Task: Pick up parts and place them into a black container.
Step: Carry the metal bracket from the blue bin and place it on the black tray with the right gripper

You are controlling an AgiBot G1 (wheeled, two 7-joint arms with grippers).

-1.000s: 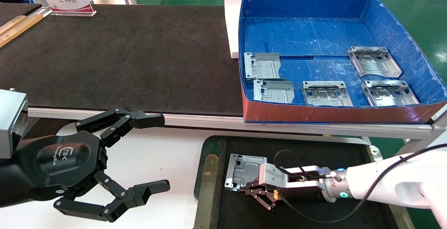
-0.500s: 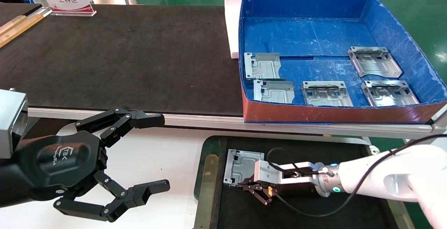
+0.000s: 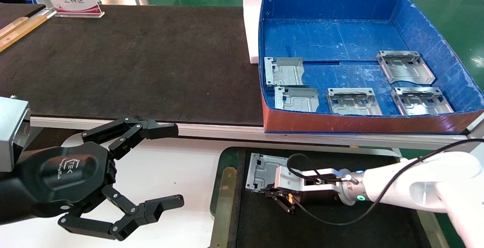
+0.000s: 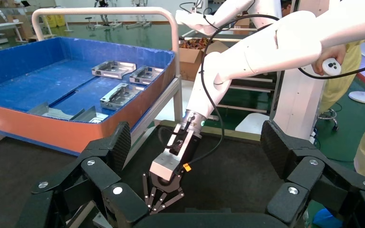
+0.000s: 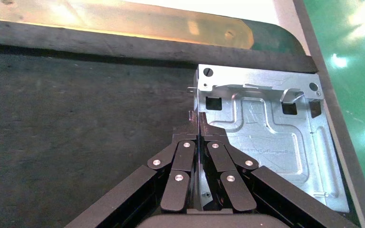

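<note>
I will use my right gripper to set the silver part, now held low over the felt floor, on the container's black felt bottom beside the brass piece [image 3: 265,180] [image 5: 255,129], near the container's far corner.
My right gripper [image 3: 269,192] is shut on the edge of a silver stamped part [image 3: 264,169]. It holds the part flat and low over the black felt floor of the black container [image 3: 225,160], in the tray's far left corner beside the brass strip [image 3: 224,199]. The right wrist view shows the closed fingertips [image 5: 198,124] clamped on the part's [image 5: 266,137] bent edge. Several more parts [image 3: 353,101] lie in the blue box [image 3: 435,40]. My left gripper [image 3: 172,166] is open and empty, parked low at the left over the white surface.
The blue box with its red front [image 3: 359,122] stands on the raised table to the right, beside a long black mat [image 3: 132,62]. A white foam block [image 3: 250,25] and a sign [image 3: 73,1] are farther back. A metal table rail [image 3: 227,130] runs between mat and tray.
My right gripper has carried the part a little farther from me, toward the tray's far left corner. The left arm has not moved.
</note>
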